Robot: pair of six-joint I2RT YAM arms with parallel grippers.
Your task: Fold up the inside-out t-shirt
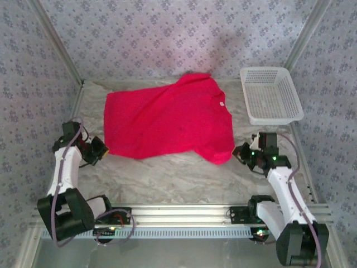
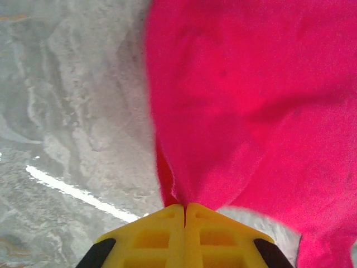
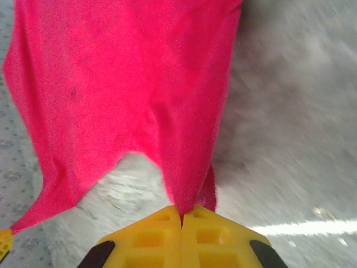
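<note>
Next, my right gripper releases the fold of red cloth on the marbled table just before the metal rail [image 1: 235,188].
The inside-out t-shirt [image 1: 167,120] is bright red and lies spread across the middle of the table, with a small white tag [image 1: 221,104] near its right side. My left gripper [image 1: 100,149] sits at the shirt's near left corner. In the left wrist view its yellow fingers [image 2: 167,234] are pressed together with a pinch of red cloth [image 2: 251,100] running out from the tips [image 2: 184,207]. My right gripper [image 1: 241,152] is at the near right corner. Its jaws [image 3: 181,212] are shut on a fold of the shirt [image 3: 111,84].
A white mesh basket [image 1: 271,95] stands at the back right, just right of the shirt. The table has a pale marbled cover [image 1: 178,178], and patterned walls [image 1: 167,33] close it in at the back and both sides. A metal rail [image 1: 184,215] runs along the near edge.
</note>
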